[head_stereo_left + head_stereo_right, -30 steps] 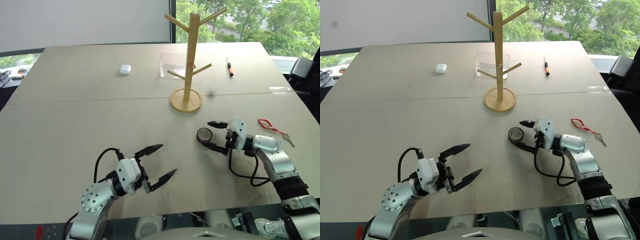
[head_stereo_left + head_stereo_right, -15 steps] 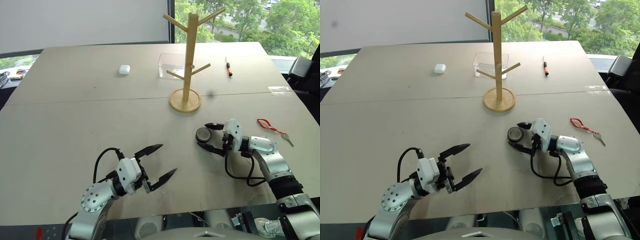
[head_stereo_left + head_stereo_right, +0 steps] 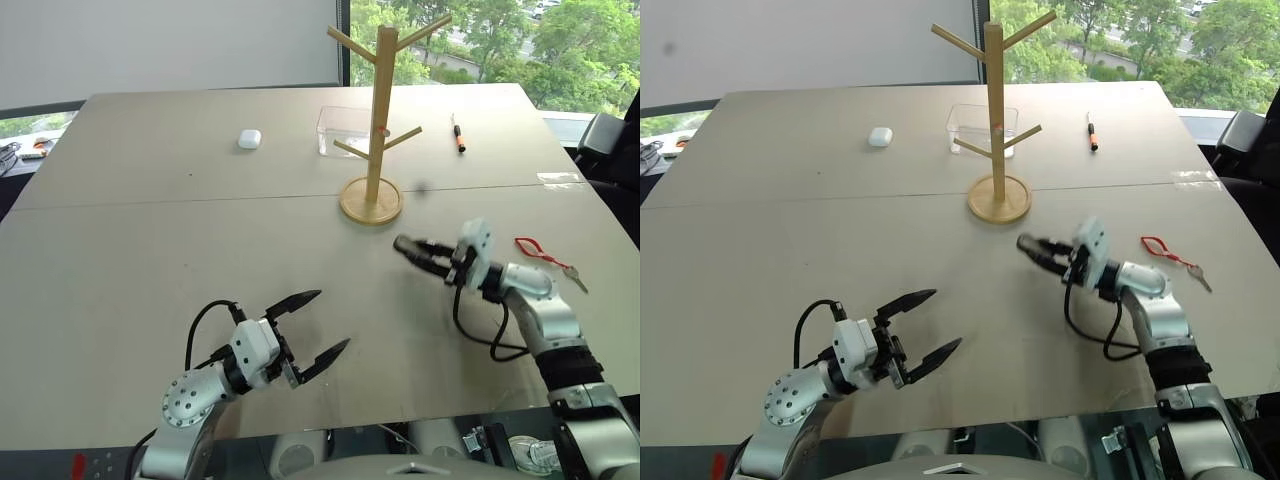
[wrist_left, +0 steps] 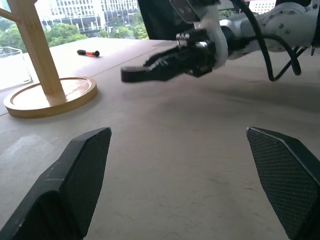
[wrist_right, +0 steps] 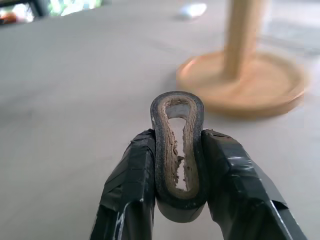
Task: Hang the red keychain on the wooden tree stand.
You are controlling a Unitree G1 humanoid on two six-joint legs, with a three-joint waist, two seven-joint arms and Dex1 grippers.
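Note:
Next, I let go of the dark rubbery ring with my right gripper on the table [image 3: 551, 203], in between the red keychain and the shiny tape.
The red keychain [image 3: 540, 251], with its silver key, lies flat on the table just right of my right forearm; nothing touches it. The wooden tree stand [image 3: 379, 110] rises at the table's middle back on its round base [image 3: 371, 201]. My right gripper [image 3: 405, 246] hovers above the table in front of that base, shut on a dark rubbery ring [image 5: 178, 97] that is squeezed into a narrow oval between its fingers. My left gripper [image 3: 320, 324] stands open near the front edge, nothing between its fingers.
A white earbud case [image 3: 250, 139] sits at the back left. A clear plastic box [image 3: 338, 128] stands behind the stand. An orange-and-black screwdriver [image 3: 459, 135] lies at the back right. A dark chair [image 3: 608, 142] stands past the table's right edge.
My right gripper has shut on the dark ring and lifted it off the table, up and toward the stand's base. The left gripper has stayed put.

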